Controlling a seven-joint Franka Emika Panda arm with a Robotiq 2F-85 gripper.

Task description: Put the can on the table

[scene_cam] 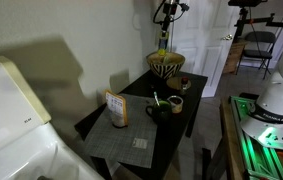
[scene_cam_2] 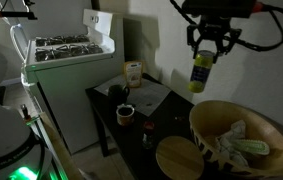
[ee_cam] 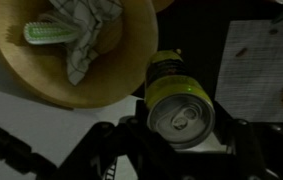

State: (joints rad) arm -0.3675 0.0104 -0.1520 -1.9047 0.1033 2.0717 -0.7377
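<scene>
The robot's gripper needs to release the can, now held high above the table, on the black table (scene_cam: 153, 92) (ee_cam: 194, 38) between the striped wooden bowl and the grey placemat.
The can (scene_cam_2: 200, 72) is a slim yellowish-green cylinder held upright in my gripper (scene_cam_2: 207, 50), high above the black table (scene_cam_2: 166, 108). In the wrist view the can (ee_cam: 179, 105) fills the space between the jaws, its silver top facing the camera. In an exterior view the gripper (scene_cam: 164, 30) hangs with the can (scene_cam: 164, 42) above the striped wooden bowl (scene_cam: 166, 65). The gripper is shut on the can. The table (scene_cam: 193, 88) bears a grey placemat (scene_cam: 121, 135).
The wooden bowl (scene_cam_2: 233, 140) holds a cloth and a green object (ee_cam: 43, 33). On the table stand a dark green mug (scene_cam: 158, 108), a brown cup (scene_cam: 177, 103), a pouch (scene_cam: 116, 108) and a round lid (scene_cam_2: 178, 158). A white appliance (scene_cam_2: 66, 80) stands beside the table.
</scene>
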